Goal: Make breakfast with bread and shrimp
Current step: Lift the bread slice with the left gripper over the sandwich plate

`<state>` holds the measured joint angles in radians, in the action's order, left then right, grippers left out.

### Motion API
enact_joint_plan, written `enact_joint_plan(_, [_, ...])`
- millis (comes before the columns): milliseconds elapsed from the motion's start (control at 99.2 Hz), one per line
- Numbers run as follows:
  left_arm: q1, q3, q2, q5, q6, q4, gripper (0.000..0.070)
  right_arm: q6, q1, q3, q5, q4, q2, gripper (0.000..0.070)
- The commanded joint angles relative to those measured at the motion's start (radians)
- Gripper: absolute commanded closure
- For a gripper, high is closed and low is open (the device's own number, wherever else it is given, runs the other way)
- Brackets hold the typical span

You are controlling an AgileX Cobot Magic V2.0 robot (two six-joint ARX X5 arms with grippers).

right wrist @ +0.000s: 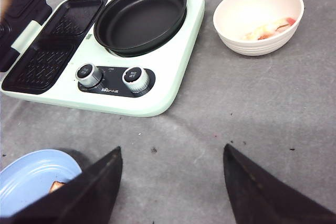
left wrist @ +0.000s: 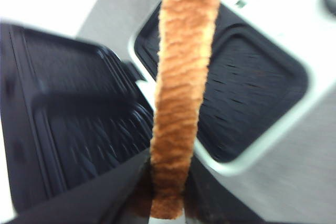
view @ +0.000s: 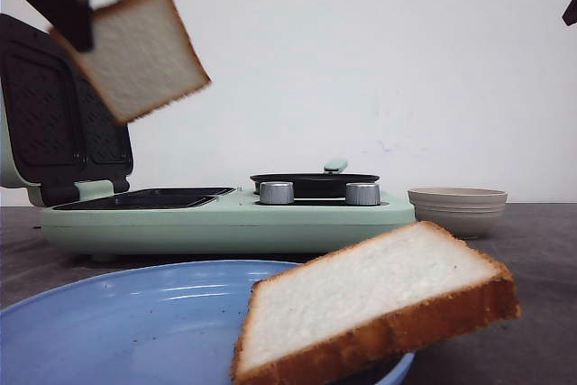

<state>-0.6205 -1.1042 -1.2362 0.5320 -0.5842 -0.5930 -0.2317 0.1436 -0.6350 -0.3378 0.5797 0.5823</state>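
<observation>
Next, my left gripper lets go of the bread slice on the back half of the sandwich maker's black lower grill plate (view: 183,190) (left wrist: 181,38).
My left gripper (view: 74,24) is shut on one bread slice (view: 140,51), held tilted in the air above the open sandwich maker (view: 225,218). In the left wrist view the slice's brown crust (left wrist: 181,93) runs up from between the fingers, with the black grill plate (left wrist: 252,93) below it. A second bread slice (view: 370,308) leans on the rim of the blue plate (view: 135,313). Pinkish shrimp (right wrist: 268,29) lie in the beige bowl (right wrist: 258,19). My right gripper (right wrist: 172,153) hangs open over bare table, holding nothing.
The sandwich maker's lid (view: 54,114) stands open at the left. A round black pan (right wrist: 140,18) sits on its right half behind two metal knobs (right wrist: 88,74). The bowl (view: 457,209) stands to the right of the appliance on the grey table (right wrist: 252,108).
</observation>
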Motion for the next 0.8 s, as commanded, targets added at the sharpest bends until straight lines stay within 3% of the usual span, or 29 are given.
enact_joint_plan(0, [0.004,-0.019,-0.049,0.039,-0.163,0.09,0.0696,0.012,0.003,-0.016,-0.002,-0.01,0.004,0.0323])
enact_joint_plan(141, [0.034,-0.021,-0.159,0.091,-0.315,0.246,0.0697,0.011,0.003,-0.016,-0.002,-0.01,0.004,0.0323])
enact_joint_plan(222, [0.048,-0.038,-0.214,0.101,-0.357,0.25,0.0697,0.012,0.003,-0.016,-0.002,-0.01,0.004,0.0323])
enact_joint_plan(615, [0.136,-0.221,-0.436,0.122,-0.358,0.254,0.0697,0.034,0.003,-0.016,-0.002,-0.01,0.004,0.0323])
enact_joint_plan(786, [0.154,-0.272,-0.487,0.082,-0.362,0.23,0.0697,0.038,0.003,-0.016,-0.002,-0.01,0.004,0.0323])
